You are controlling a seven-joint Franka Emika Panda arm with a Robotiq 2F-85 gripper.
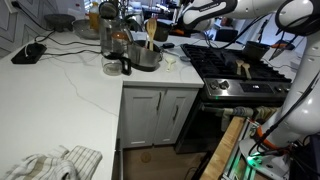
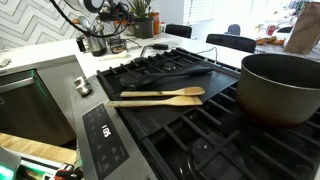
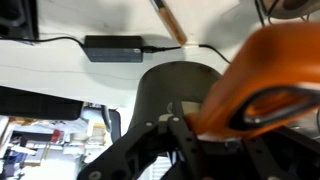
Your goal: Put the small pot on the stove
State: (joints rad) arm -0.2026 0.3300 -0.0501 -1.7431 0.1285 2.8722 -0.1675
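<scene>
The small pot will be released on the stove's back grate (image 1: 206, 46), near the edge beside the white counter.
In the wrist view a small round dark pot (image 3: 170, 92) fills the middle, right at my gripper (image 3: 190, 125). The fingers look closed on a thick orange part. This blurred orange part (image 3: 262, 85), seemingly a handle, covers the right side. In both exterior views my gripper (image 1: 165, 30) (image 2: 100, 18) hangs above the white counter beside the stove (image 1: 235, 75) (image 2: 170, 125); the small pot is in its grip, plain to see in the first view. The stove has a black cooktop with iron grates.
A steel pot with wooden spoons (image 1: 145, 55) (image 2: 95, 45) and a glass jug (image 1: 115, 50) stand under the arm. A larger dark pot (image 2: 282, 85) and wooden spatulas (image 2: 160, 96) sit on the grates. A black power adapter (image 3: 112, 47) and a cloth (image 1: 55, 162) lie on the counter.
</scene>
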